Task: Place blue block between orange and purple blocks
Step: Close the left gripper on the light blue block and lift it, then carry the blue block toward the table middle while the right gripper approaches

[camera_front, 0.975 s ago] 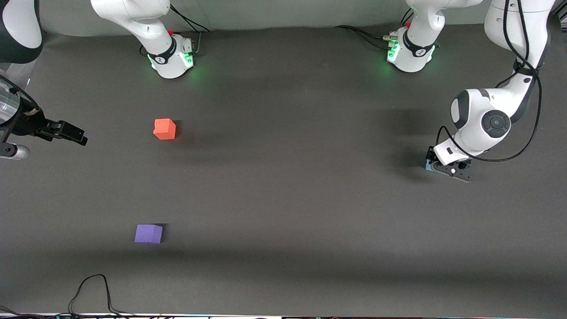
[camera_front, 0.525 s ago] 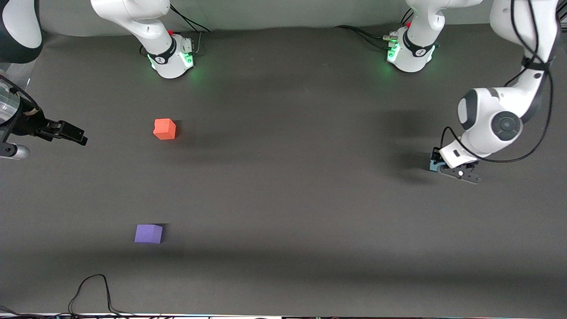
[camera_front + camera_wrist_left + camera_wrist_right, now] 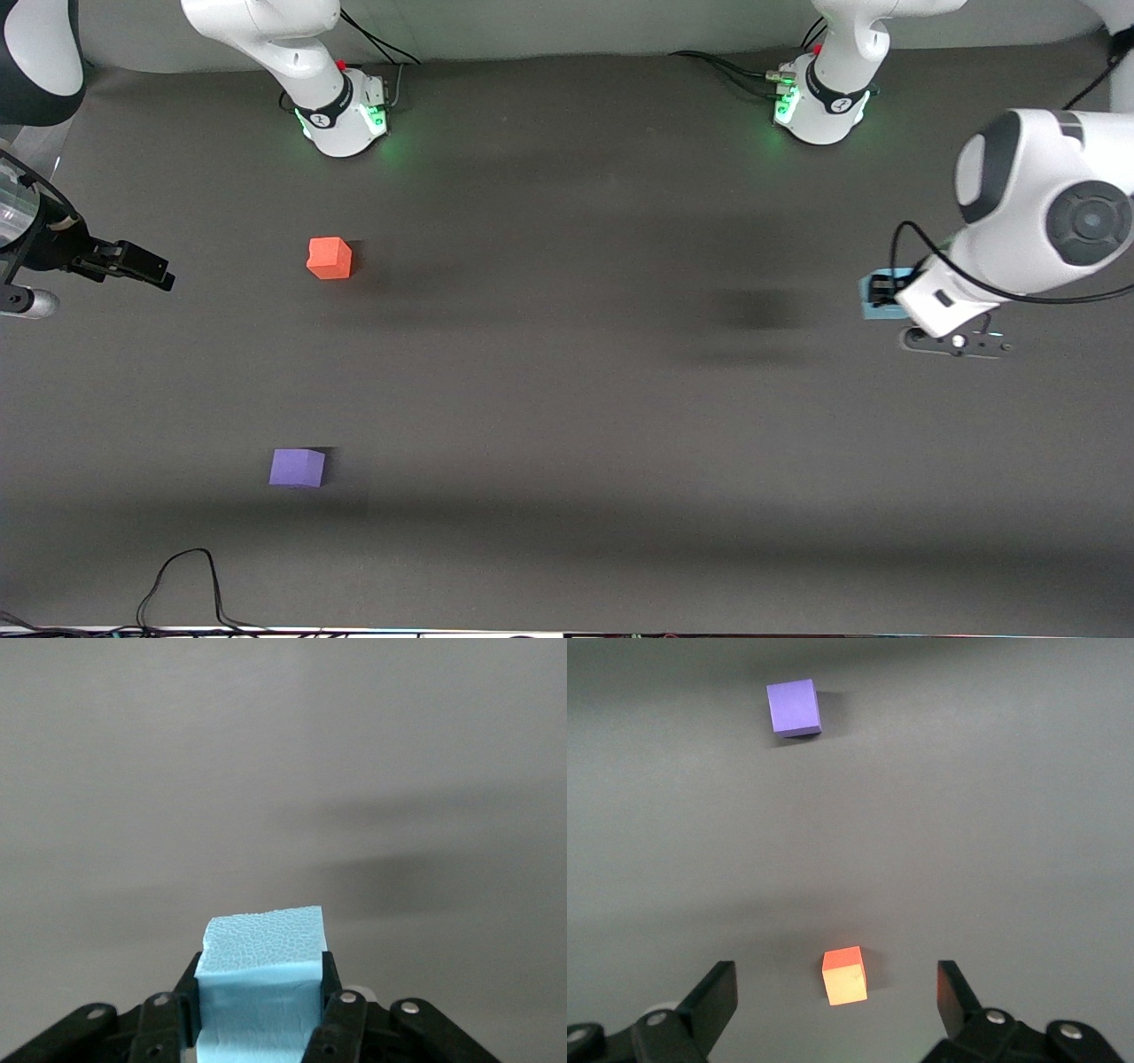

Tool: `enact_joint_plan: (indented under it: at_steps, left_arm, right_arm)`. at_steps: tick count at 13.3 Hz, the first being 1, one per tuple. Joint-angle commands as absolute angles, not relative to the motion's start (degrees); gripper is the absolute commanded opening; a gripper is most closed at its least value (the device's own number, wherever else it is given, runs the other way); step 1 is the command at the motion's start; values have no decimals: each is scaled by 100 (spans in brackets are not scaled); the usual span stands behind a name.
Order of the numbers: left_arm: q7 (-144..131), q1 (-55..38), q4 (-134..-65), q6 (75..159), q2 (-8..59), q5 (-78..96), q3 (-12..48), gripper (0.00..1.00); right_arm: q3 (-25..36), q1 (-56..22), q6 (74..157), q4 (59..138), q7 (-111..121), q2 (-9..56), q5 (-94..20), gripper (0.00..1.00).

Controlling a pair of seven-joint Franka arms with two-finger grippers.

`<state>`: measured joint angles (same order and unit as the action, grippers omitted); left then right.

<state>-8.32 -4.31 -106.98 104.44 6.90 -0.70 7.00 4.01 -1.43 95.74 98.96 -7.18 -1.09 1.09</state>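
Observation:
I will let go of the blue block with my left gripper on the open mat midway [image 3: 571, 308] between the arms, almost level with the orange block. The blue block is still up in the air.
The light blue block [image 3: 872, 296] is held between the fingers of my left gripper [image 3: 879, 294], up in the air over the table's left-arm end. The left wrist view shows the blue block [image 3: 262, 950] clamped in the left gripper [image 3: 259, 988]. The orange block [image 3: 330, 258] sits on the dark table toward the right arm's end. The purple block [image 3: 297, 467] sits nearer the front camera than the orange block. My right gripper [image 3: 149, 268] waits, open and empty, in the air at the right arm's end. In its wrist view the orange block [image 3: 844, 975] and purple block [image 3: 794, 707] lie past the right gripper [image 3: 835, 981].
The two arm bases [image 3: 341, 115] [image 3: 819, 102] stand along the table's edge farthest from the camera. A black cable [image 3: 186, 576] loops on the table at the edge nearest the camera, toward the right arm's end. Open dark mat [image 3: 576, 354] lies between the arms.
My left gripper has risen off the table with the blue block and drifted slightly toward the left arm's end. The right arm and the other two blocks have not moved.

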Motion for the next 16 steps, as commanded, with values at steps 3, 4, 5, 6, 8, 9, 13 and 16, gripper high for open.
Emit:
enact_joint_plan:
  at_steps: [3, 4, 5, 6, 8, 9, 13, 16]
  left_arm:
    - [-3440, -1815, -9584, 10625, 1701, -43, 1221, 42]
    - [-3924, -2193, -9189, 10748, 2123, -79, 1222, 42]
    - [-4312, -2597, -8837, 10906, 2562, -244, 1213, 42]
    - [-4724, -2958, -8607, 11133, 2984, -446, 1213, 42]
    - [-5437, -3417, -8342, 11643, 3697, -929, 1213, 42]
    - [-5684, -3602, -8341, 11863, 3909, -1045, 1213, 42]
    - [-5836, -4008, -8341, 12470, 4376, -1195, 1187, 42]
    - [-5801, -4113, -8358, 12709, 4552, -1415, 1187, 89]
  right_arm:
    - [431, -167, 9562, 9923, -589, -185, -35, 100]
    - [431, -167, 9562, 9923, -589, -185, -35, 100]
    - [439, -167, 9562, 9932, -589, -185, -35, 100]
    - [431, -176, 9562, 9932, -598, -193, -35, 100]
    - [431, -184, 9562, 9923, -606, -202, -35, 100]
    - [439, -245, 9589, 9905, -606, -202, -53, 100]
    - [422, -325, 9641, 9888, -615, -194, -360, 100]
    - [431, -790, 9878, 9870, -685, -62, -404, 100]
